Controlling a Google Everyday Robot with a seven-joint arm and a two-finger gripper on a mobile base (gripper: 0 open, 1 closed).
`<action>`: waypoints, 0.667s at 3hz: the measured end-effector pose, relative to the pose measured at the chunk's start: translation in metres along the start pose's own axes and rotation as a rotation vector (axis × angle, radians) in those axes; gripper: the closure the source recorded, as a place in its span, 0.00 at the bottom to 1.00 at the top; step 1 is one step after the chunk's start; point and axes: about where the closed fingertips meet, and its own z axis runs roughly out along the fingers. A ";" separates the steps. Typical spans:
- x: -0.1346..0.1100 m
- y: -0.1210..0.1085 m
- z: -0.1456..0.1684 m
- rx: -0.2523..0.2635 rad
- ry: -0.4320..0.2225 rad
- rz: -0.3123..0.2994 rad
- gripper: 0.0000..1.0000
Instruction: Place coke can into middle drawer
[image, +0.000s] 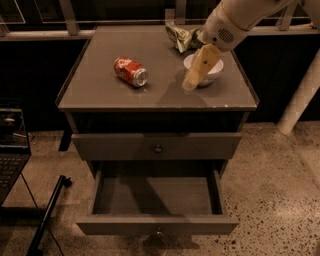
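The coke can is lying on the cabinet top. My gripper goes to it next and closes around the middle of its red body (129, 71).
The coke can (131, 71) lies on its side on the left half of the grey cabinet top (100, 92), its silver end facing front right. The middle drawer (155, 196) is pulled open below, and its plain grey inside holds nothing. Its front panel carries a small knob (159, 233). My gripper (190, 84) hangs over the cabinet top, pointing down and left, in front of the white bowl. It is to the right of the can and apart from it, holding nothing that I can see.
A white bowl (214, 70), partly hidden by the gripper, stands at the right of the top. A green-and-white snack bag (181, 36) lies behind it. A closed drawer (158, 147) sits above the open one. A laptop (11, 150) is at the left.
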 end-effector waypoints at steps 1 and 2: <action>-0.074 -0.022 0.062 -0.024 0.023 0.011 0.00; -0.074 -0.022 0.062 -0.024 0.024 0.011 0.00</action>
